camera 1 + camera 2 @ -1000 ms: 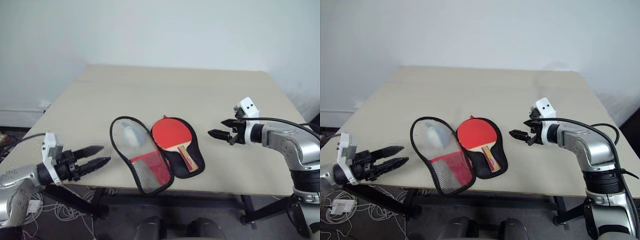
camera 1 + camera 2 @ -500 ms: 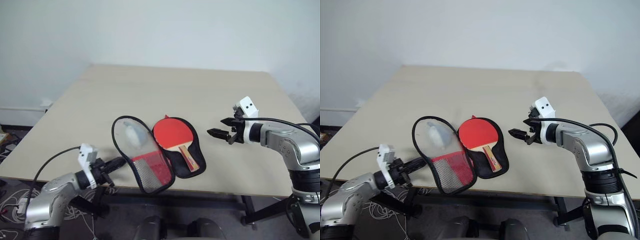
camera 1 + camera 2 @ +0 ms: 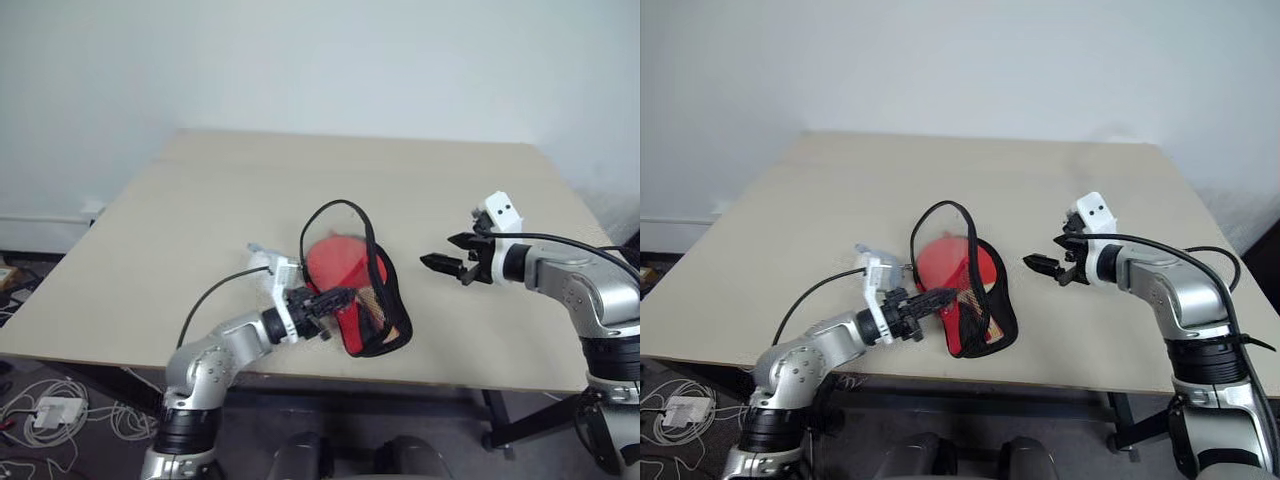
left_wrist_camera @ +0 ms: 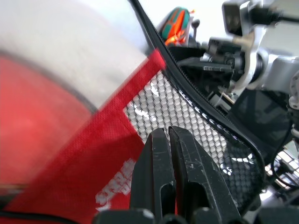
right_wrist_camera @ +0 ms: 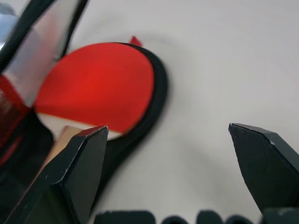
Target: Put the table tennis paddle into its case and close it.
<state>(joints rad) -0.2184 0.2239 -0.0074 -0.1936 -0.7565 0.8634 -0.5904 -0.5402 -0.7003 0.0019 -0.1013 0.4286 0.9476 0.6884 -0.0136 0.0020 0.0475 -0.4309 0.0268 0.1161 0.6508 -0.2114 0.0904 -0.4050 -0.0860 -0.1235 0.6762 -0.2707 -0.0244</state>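
Observation:
Next, my closed left gripper should push the case's flap down so that it lies over the red paddle in the case's base [image 3: 359, 288].
The case [image 3: 396, 334] lies open near the table's front edge, its base flat on the table. Its flap [image 3: 335, 208], with the black zipper rim and mesh pocket [image 4: 187, 116], stands upright over the base. The table tennis paddle [image 3: 333, 262] rests in the base with its red face up [image 5: 103, 84], partly hidden behind the flap. My left gripper [image 3: 338, 297] is shut, its tips against the flap's lower red part [image 4: 167, 133]. My right gripper [image 3: 440, 252] hangs open just right of the case, with nothing between its fingers [image 5: 79, 168].
The pale wooden table [image 3: 200, 210] stretches far behind and to both sides of the case. Its front edge [image 3: 480, 385] runs close below the case. Cables lie on the floor [image 3: 50, 410] at the lower left.
My left gripper has shut and swung right from off the table's front-left edge to the case. The flap, flat on the table before, now stands upright over the paddle. The right gripper has hardly moved.

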